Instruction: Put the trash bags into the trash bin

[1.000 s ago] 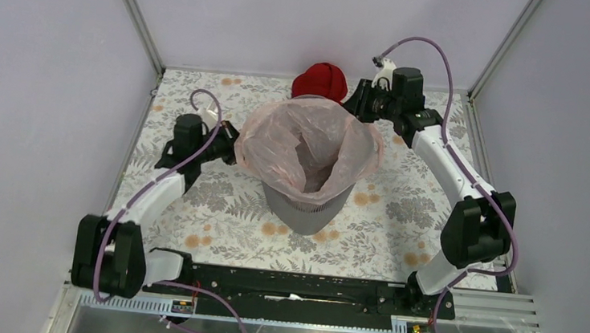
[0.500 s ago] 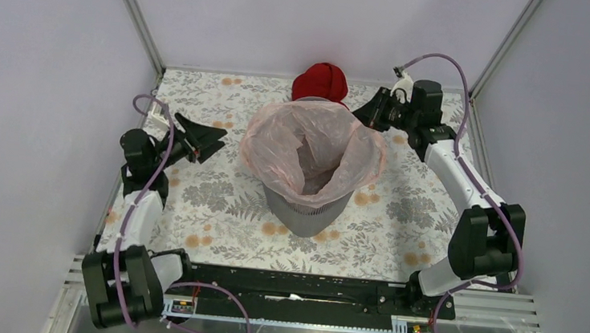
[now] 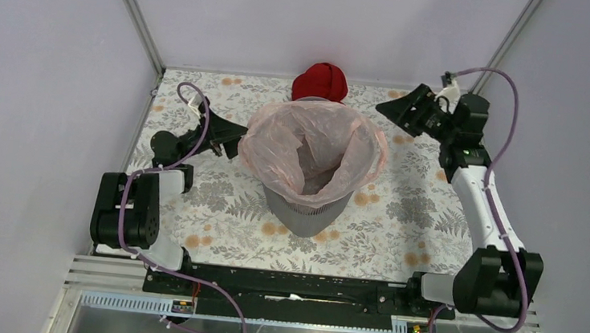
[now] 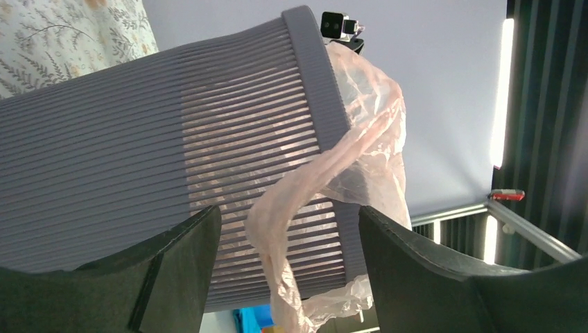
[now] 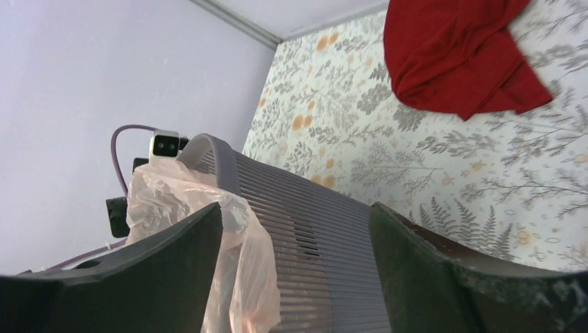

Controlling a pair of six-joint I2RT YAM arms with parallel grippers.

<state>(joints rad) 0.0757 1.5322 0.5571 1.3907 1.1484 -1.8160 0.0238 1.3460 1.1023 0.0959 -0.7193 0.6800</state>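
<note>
My left gripper should take the trash bag's edge (image 4: pixel 351 143) farther outward and, with my right gripper, pull it over the trash bin's rim, because the bin's far rim shows uncovered.
The grey trash bin (image 3: pixel 304 212) stands mid-table, lined with the pale pink trash bag (image 3: pixel 278 137), whose film is folded out over the rim. My left gripper (image 3: pixel 235 140) is open just left of the bin, clear of the rim. Its wrist view shows the bin's slatted wall (image 4: pixel 139 152) and a loose strip of the bag (image 4: pixel 360 139) hanging beyond the spread jaws (image 4: pixel 288 216). My right gripper (image 3: pixel 391 110) is open at the back right, apart from the bin. Through its jaws (image 5: pixel 295 216) I see the bin (image 5: pixel 326 229) and the bag's edge (image 5: pixel 239 250).
A dark red cloth bundle (image 3: pixel 321 80) lies behind the bin by the back wall, also seen as the red cloth (image 5: pixel 457 55) on the floral mat (image 3: pixel 400 216). Pale walls and metal posts close in the left, right and back sides.
Both grippers have opened, and the right one has drawn away from the bag at the rim. The left arm rose, staying just left of the bin; the right arm swung out to the back right corner.
</note>
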